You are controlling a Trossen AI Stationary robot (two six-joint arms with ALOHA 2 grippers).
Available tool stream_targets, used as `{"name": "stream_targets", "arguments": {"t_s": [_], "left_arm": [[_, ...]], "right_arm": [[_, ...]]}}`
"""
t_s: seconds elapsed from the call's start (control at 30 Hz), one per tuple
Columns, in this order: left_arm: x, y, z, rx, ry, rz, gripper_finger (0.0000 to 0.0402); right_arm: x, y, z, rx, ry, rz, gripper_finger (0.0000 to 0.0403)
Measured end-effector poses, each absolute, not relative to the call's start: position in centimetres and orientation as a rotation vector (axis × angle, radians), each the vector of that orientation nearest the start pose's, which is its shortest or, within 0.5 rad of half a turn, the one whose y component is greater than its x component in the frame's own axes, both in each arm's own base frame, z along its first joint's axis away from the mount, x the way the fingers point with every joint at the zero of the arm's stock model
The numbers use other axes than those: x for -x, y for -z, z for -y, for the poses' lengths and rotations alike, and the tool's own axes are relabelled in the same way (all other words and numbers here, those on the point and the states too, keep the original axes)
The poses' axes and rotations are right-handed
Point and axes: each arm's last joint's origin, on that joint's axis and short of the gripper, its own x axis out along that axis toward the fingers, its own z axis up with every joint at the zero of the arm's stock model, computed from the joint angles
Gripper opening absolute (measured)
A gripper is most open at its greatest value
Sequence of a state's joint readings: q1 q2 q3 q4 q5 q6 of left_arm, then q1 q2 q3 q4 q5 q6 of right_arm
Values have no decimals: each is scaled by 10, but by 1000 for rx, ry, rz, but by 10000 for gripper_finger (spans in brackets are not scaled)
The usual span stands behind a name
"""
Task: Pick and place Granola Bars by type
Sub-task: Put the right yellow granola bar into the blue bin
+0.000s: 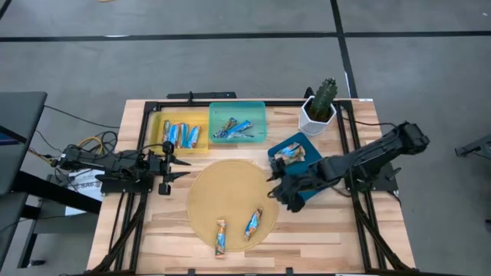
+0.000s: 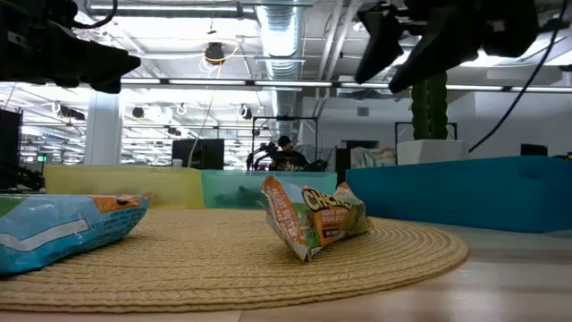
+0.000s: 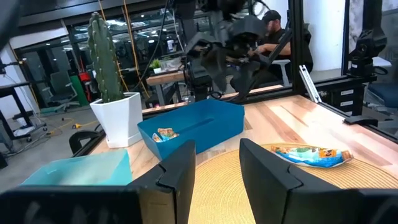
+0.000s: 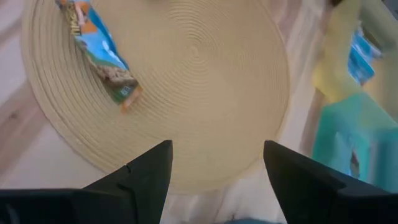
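Observation:
Next, I close my right gripper on the far end (image 1: pixel 257 214) (image 4: pixel 120 81) of the blue and tan granola bar, leaving the bar at the near edge of the mat.
Two wrapped granola bars lie flat on the round woven mat (image 1: pixel 230 201): one (image 1: pixel 221 236) at its near edge, one blue and tan (image 1: pixel 254 224) to its right, also seen as the bar (image 2: pixel 315 217) and the bar (image 4: pixel 99 53). A blue bar (image 2: pixel 63 228) shows close in the low view. Several blue bars lie in the yellow tray (image 1: pixel 201 123), some in the teal tray (image 1: pixel 261 111), and one bar (image 1: pixel 290 152) in the dark blue tray (image 1: pixel 307 188). My left gripper (image 1: pixel 180 167) (image 3: pixel 214 180) hovers open at the mat's left edge. My right gripper (image 1: pixel 275 184) (image 4: pixel 214 168) hovers open over the mat's right edge.
A cactus in a white pot (image 1: pixel 318 111) stands at the far right, behind the dark blue tray. The three trays line the far side of the table. Bare wood (image 1: pixel 153 230) lies near and left of the mat. A person sits in the room beyond (image 3: pixel 273 31).

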State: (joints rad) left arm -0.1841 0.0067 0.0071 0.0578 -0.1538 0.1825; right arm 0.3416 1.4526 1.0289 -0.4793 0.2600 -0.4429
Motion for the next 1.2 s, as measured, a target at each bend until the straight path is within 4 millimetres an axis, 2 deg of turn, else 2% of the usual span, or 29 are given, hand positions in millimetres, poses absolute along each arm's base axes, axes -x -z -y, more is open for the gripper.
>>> {"name": "stream_targets", "arguments": {"t_s": [0.43, 0.7, 0.8, 0.97, 1.2], "left_arm": [[-96, -171, 13, -164, 25, 60, 119], [-96, -171, 13, -163, 25, 60, 119], [-96, -171, 13, -170, 25, 61, 119], [-96, -171, 13, -163, 25, 59, 119], [-97, -171, 14, -165, 30, 56, 119]], "right_arm": [[-326, -232, -143, 747, -372, -892, 244], [-345, -204, -172, 776, -484, -974, 244], [-349, -186, -180, 798, -508, -1033, 244], [-359, -170, -192, 875, -556, -1028, 244], [-363, -172, -192, 881, -555, -1025, 244]]}}
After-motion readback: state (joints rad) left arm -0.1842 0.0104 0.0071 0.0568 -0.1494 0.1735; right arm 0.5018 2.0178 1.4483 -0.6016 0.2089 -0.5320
